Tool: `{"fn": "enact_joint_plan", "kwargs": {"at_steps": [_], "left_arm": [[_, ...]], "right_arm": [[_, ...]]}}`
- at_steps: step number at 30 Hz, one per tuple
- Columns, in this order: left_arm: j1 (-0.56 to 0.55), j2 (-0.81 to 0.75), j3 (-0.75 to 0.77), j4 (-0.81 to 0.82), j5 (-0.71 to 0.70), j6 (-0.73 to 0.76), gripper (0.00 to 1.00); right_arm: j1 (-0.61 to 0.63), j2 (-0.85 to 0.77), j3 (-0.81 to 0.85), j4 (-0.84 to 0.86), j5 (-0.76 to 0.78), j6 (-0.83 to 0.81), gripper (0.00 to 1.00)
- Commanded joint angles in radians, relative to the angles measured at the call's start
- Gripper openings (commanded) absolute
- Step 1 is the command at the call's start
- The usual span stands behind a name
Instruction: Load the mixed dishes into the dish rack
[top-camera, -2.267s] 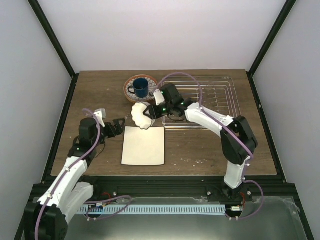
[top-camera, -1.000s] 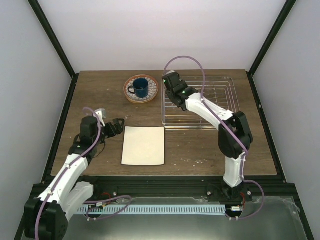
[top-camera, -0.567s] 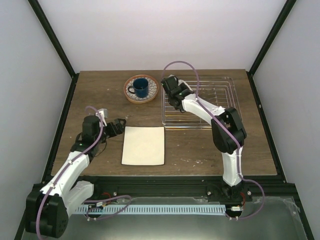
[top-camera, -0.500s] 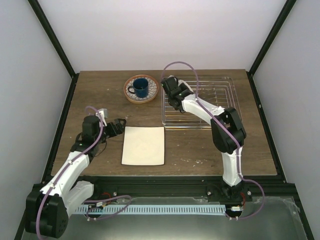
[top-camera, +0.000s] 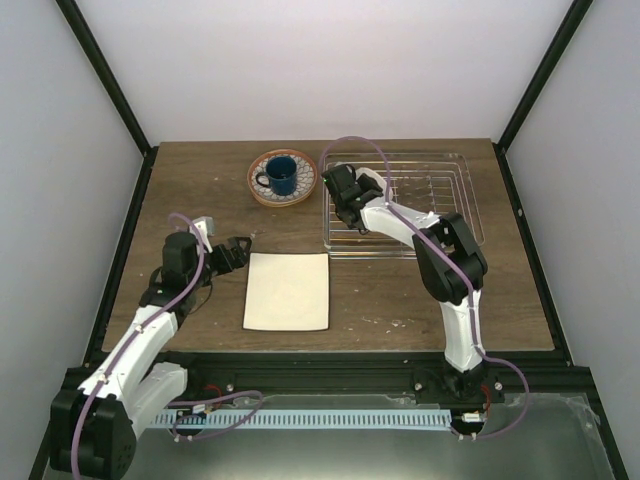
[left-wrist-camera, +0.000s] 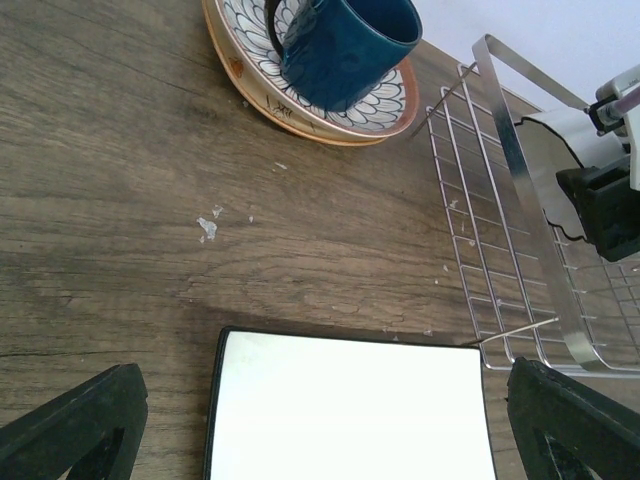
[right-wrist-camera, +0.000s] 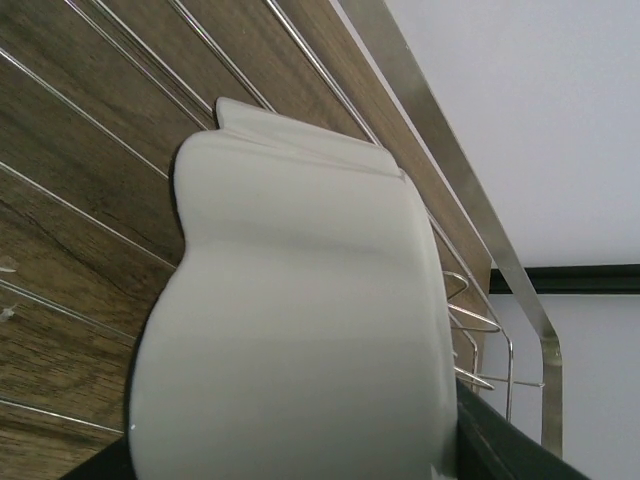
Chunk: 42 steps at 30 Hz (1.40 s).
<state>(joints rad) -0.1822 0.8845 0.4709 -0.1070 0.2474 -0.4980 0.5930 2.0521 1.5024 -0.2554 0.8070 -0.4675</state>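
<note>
Next, my left gripper needs to go to the dark blue mug on the patterned plate and close on the mug's rim (top-camera: 294, 168) (left-wrist-camera: 417, 38), facing the dish rack.
My right gripper (top-camera: 346, 203) is shut on the small white scalloped bowl (right-wrist-camera: 300, 330) and holds it on edge just inside the left rim of the silver wire dish rack (top-camera: 440, 205). The bowl also shows in the left wrist view (left-wrist-camera: 545, 165), behind the rack's rim (left-wrist-camera: 520, 220). I cannot tell whether it touches the bars. The dark blue mug (top-camera: 281, 175) stands on the orange-rimmed patterned plate (top-camera: 306, 190) at the back, left of the rack. The cream rectangular plate (top-camera: 287, 291) lies flat in front. My left gripper (top-camera: 240, 247) is open and empty by its far left corner.
The rack's thin bars (right-wrist-camera: 100, 130) run under the bowl. Bare wooden tabletop (top-camera: 190, 190) lies left of the patterned plate. Black frame posts stand at the table's back corners.
My right gripper has carried the white bowl from beside the cream plate into the rack's left end and brought it lower. The left arm has hardly moved.
</note>
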Motion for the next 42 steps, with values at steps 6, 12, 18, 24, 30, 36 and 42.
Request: {"fn": "enact_joint_plan", "kwargs": {"at_steps": [6, 12, 18, 24, 30, 36, 42], "left_arm": [[-0.002, 0.002, -0.001, 0.003, 0.011, -0.008, 1.0], [-0.002, 0.002, 0.002, -0.004, 0.015, -0.007, 1.0], [-0.003, 0.008, 0.013, -0.019, 0.016, 0.0, 1.0], [-0.003, 0.014, 0.027, -0.035, 0.023, 0.01, 1.0], [-0.003, 0.028, 0.042, -0.045, 0.047, 0.029, 1.0], [-0.002, 0.066, 0.073, -0.034, 0.05, 0.038, 1.0], [-0.002, 0.265, 0.216, -0.001, 0.008, 0.092, 1.0]], "right_arm": [[-0.002, -0.016, 0.022, -0.034, -0.058, 0.079, 0.71], [0.002, -0.013, 0.025, -0.1, -0.136, 0.132, 0.98], [0.008, -0.019, 0.025, -0.148, -0.234, 0.168, 1.0], [0.013, -0.035, 0.015, -0.171, -0.335, 0.175, 1.0], [0.018, -0.071, -0.017, -0.171, -0.4, 0.167, 1.0], [0.018, -0.124, -0.047, -0.164, -0.399, 0.189, 1.0], [0.017, -0.242, -0.07, -0.179, -0.414, 0.295, 1.0]]}}
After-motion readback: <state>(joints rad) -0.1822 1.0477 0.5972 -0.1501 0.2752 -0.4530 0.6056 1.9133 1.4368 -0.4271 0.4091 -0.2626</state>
